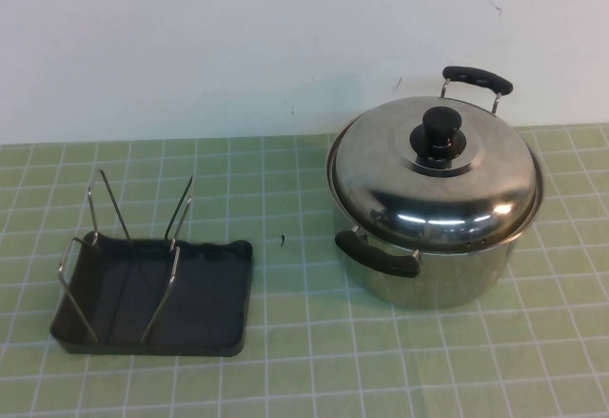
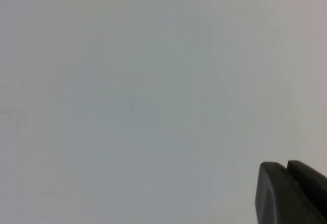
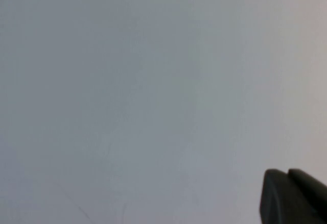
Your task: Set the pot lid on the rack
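Observation:
Next, my right gripper should close on the black knob of the pot lid, because the lid still sits on the pot and needs to be lifted off before my left gripper can take it by the edge point(image 1: 360, 226).
The pot lid point(image 1: 419, 175), round, domed, shiny steel with a black knob point(image 1: 439, 130), sits on the steel pot point(image 1: 447, 266) at the right of the table. The rack point(image 1: 190, 294), a small black tray with upright wire loops point(image 1: 133, 237), stands at the left. Neither arm shows in the high view. My left gripper point(image 2: 286, 165) shows only in the left wrist view, fingers together, facing a blank pale wall. My right gripper point(image 3: 287, 173) shows only in the right wrist view, fingers together, facing the same kind of blank wall. Both hold nothing.
The table has a green checked mat point(image 1: 304, 370). A white wall point(image 1: 238, 47) rises behind it. The pot has two black handles, one at the front point(image 1: 378, 254) and one at the back point(image 1: 476, 77). Bare mat lies between rack and pot.

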You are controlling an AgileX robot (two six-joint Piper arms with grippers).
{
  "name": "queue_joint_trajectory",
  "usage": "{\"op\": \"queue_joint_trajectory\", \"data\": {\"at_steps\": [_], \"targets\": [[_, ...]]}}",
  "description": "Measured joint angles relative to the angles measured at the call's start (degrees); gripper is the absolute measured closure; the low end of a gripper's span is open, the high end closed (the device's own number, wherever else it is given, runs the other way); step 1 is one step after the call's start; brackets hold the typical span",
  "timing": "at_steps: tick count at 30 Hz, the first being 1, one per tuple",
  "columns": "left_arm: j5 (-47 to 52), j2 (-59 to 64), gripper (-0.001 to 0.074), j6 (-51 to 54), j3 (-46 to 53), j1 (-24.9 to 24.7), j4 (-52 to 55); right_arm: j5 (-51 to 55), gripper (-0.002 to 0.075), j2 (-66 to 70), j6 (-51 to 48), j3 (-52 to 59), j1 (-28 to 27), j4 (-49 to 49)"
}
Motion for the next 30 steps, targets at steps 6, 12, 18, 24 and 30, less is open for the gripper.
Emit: {"op": "queue_joint_trajectory", "data": {"at_steps": [6, 12, 18, 24, 30], "targets": [[2.6, 1.0, 0.0737, -1.3, 2.9, 0.0, 0.4, -14.6, 0.0727, 18.1, 13.1, 0.0, 1.5, -18.8], [1.4, 1.0, 0.0737, -0.1, 6.0, 0.0, 0.8, -39.8, 0.0727, 37.8, 22.8, -3.1, 5.1, -40.3], [0.5, 1.0, 0.0737, 0.0, 6.3, 0.0, 0.8, -39.0, 0.0699, 51.8, 22.4, -9.8, 12.7, -44.0], [0.4, 1.0, 0.0737, 0.0, 6.3, 0.0, 0.8, -36.9, 0.0340, 60.6, 22.0, -16.2, 16.2, -42.2], [0.4, 1.0, 0.0737, 1.3, 6.3, 0.0, 0.8, -34.5, 0.0067, 68.1, 21.8, -21.2, 16.4, -32.2]]}}
